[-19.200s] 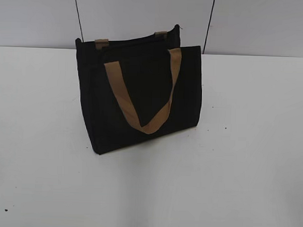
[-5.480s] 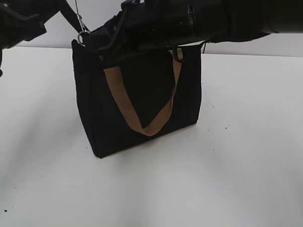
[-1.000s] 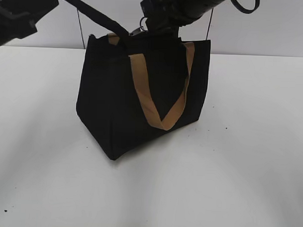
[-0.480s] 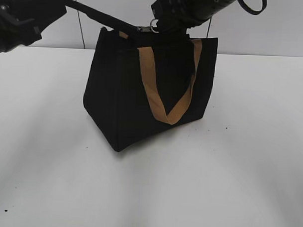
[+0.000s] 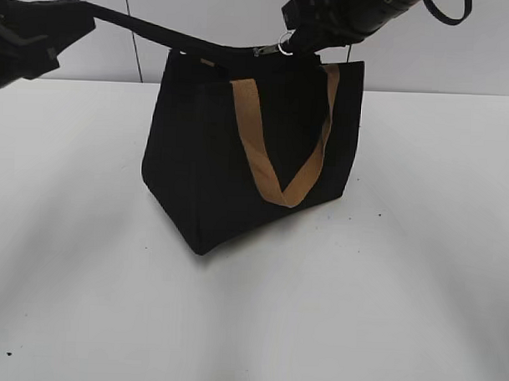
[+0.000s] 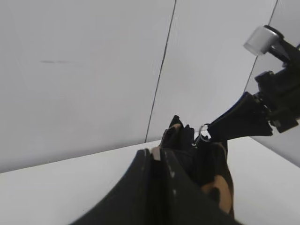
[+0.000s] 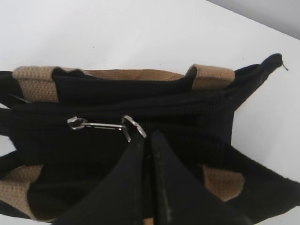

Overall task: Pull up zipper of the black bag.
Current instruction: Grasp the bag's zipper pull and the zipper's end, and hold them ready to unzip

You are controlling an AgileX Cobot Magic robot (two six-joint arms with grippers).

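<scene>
The robot's right gripper will release the zipper pull at the top of the bag, beside the tan handle's end (image 5: 297,68) nearest that gripper.
The black bag (image 5: 205,155) stands on the white table with a tan handle (image 5: 248,123) hanging down its front. My right gripper (image 5: 298,29) is over the bag's top right, shut on the silvery ring of the zipper pull (image 5: 285,38). In the right wrist view the gripper (image 7: 149,138) pinches that ring (image 7: 133,124). A silver clasp (image 7: 93,124) linked to the ring lies along the zipper (image 7: 197,108). My left gripper (image 5: 76,21) at upper left is shut on a black strap (image 5: 160,32) that runs taut to the clasp. The left wrist view shows its closed jaws (image 6: 157,154) and the bag (image 6: 211,164) beyond them.
The white table (image 5: 402,288) extends on all sides of the bag. A pale wall with dark vertical seams (image 5: 130,27) stands right behind it. A second tan handle (image 7: 211,75) lies on the bag's far side.
My right gripper has moved right along the bag's top with the ring and clasp. The bag has shifted a little to the right. The black strap now lies flatter and more stretched.
</scene>
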